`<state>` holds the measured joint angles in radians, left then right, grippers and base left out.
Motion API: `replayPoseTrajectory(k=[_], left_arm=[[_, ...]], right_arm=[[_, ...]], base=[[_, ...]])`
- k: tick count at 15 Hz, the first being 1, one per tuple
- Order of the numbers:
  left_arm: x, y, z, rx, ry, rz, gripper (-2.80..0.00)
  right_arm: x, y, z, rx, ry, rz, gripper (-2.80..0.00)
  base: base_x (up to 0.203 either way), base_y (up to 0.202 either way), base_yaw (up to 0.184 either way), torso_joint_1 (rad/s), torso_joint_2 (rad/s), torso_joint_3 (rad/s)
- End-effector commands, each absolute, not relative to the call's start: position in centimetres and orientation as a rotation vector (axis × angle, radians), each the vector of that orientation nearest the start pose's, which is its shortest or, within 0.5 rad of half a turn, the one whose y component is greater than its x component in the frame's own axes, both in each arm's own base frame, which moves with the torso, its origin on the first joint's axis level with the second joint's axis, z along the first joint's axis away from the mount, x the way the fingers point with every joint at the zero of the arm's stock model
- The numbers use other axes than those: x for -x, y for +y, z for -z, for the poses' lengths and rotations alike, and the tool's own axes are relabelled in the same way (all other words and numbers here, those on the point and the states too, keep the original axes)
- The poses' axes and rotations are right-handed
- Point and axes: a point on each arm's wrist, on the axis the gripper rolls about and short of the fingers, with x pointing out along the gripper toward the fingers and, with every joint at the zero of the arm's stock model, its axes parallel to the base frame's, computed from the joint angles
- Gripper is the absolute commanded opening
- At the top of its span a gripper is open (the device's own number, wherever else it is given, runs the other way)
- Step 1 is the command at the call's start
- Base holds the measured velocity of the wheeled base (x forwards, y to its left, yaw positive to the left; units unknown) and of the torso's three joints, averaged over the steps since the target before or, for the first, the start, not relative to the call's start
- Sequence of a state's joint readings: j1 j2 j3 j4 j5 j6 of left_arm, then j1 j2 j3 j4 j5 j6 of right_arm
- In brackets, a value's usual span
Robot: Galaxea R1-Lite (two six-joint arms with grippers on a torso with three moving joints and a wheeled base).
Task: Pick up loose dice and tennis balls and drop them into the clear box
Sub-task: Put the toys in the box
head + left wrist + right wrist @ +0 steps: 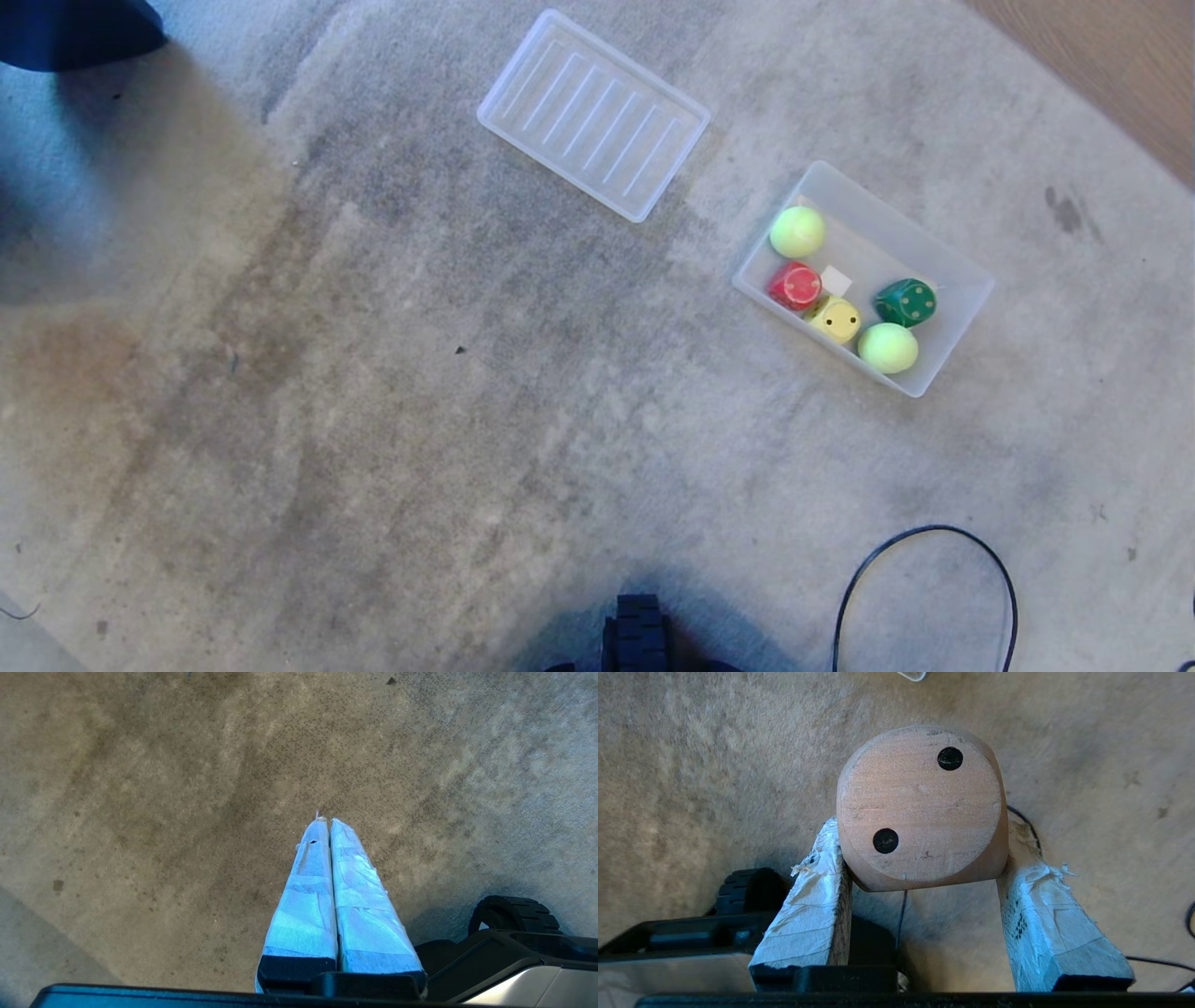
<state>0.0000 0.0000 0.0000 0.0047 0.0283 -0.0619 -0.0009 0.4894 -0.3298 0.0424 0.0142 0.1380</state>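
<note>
Next, I release the beige die from my right gripper in the clear box [848, 237], next to the tennis ball that is closest to the red die.
The clear box [901, 217] sits on the carpet at the right of the head view. In it lie two tennis balls [797, 231] [888, 347] and three dice: a red die [795, 285], a yellow die [837, 319] and a dark green die [906, 301]. Neither gripper shows in the head view. In the right wrist view my right gripper [922, 828] is shut on a beige die [920, 807], held above the carpet with its two-pip face toward the camera. My left gripper [325, 820] is shut and empty over bare carpet.
A flat ribbed translucent tray [593, 114] lies behind and left of the box. A black cable loop [924, 579] lies on the carpet near my base, beside a black wheel [638, 635]. Wooden floor [1120, 56] borders the carpet at the far right.
</note>
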Motion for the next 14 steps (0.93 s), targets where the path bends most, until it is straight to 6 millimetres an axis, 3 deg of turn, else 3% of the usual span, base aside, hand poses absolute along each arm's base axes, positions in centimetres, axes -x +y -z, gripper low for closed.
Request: replayPoseTrajectory(k=[1,4,9,11,12,14], left_arm=[[2.3,0.1,-7.5,0.063,0.004,-0.028,-2.8],[2.3,0.1,-7.5,0.063,0.004,-0.029,-2.8],[2.3,0.1,-7.5,0.063,0.004,-0.029,-2.8],[2.3,0.1,-7.5,0.063,0.004,-0.029,-2.8],[2.3,0.1,-7.5,0.063,0.004,-0.029,-2.8],[2.3,0.1,-7.5,0.063,0.004,-0.029,-2.8]], right_arm=[[-6.8,0.1,-17.2,-0.152,0.372,0.007,-2.8],[-14.4,0.2,-17.1,-0.196,0.43,0.003,-2.8],[-26.6,1.6,-13.3,-0.266,0.351,-0.028,-2.8],[-30.9,2.0,-14.9,-0.291,0.166,-0.054,-2.8],[-32.2,2.0,-15.7,-0.3,0.084,-0.065,-2.8],[-33.9,1.5,-15.4,-0.319,0.03,-0.055,-2.8]], base=[[0.0,0.0,0.0,0.0,0.0,0.0],[0.0,0.0,0.0,0.0,0.0,0.0],[0.0,0.0,0.0,0.0,0.0,0.0],[0.0,0.0,0.0,0.0,0.0,0.0],[0.0,0.0,0.0,0.0,0.0,0.0],[0.0,0.0,0.0,0.0,0.0,0.0]])
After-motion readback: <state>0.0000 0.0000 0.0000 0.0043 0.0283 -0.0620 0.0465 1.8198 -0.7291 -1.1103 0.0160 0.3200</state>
